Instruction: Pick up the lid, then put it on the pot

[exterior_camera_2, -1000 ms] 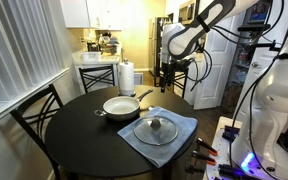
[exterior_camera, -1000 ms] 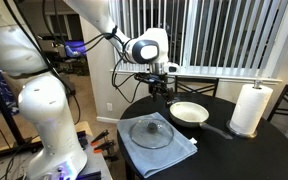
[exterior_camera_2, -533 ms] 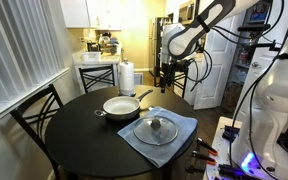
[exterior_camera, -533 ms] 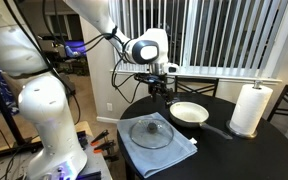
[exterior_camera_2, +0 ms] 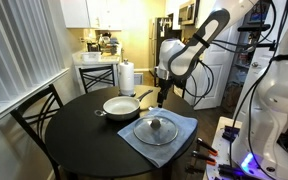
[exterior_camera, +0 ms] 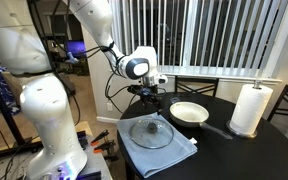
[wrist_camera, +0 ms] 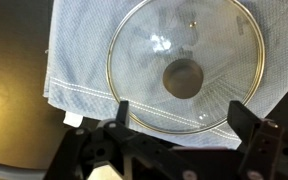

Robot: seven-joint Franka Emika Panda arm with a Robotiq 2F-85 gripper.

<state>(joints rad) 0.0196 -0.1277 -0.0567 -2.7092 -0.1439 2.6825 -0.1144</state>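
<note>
My gripper is going to close on the dark centre knob (exterior_camera: 152, 127) (wrist_camera: 183, 78) of the round glass lid, because that knob stands up from the glass where the fingers can grip it.
The round glass lid (exterior_camera: 150, 131) with a dark centre knob lies flat on a blue-grey folded cloth (exterior_camera: 180, 150); it shows in both exterior views (exterior_camera_2: 156, 128) and fills the wrist view (wrist_camera: 184, 64). The pot (exterior_camera: 189, 113), a shallow pan with a cream inside and a long black handle, sits beside the cloth (exterior_camera_2: 120, 105). My gripper (exterior_camera: 149, 96) hangs open and empty above the lid, also seen in an exterior view (exterior_camera_2: 161, 97). In the wrist view its two fingers (wrist_camera: 180, 118) frame the lid's near rim from above.
A white paper towel roll (exterior_camera: 249, 108) stands at the round black table's (exterior_camera_2: 84, 140) far side, also seen in an exterior view (exterior_camera_2: 127, 78). Black chairs (exterior_camera_2: 36, 112) stand round the table. Window blinds are behind.
The arm has swung from beside the pot toward the cloth and come lower; the gripper now hangs over the lid. The lid and the pot have not moved.
</note>
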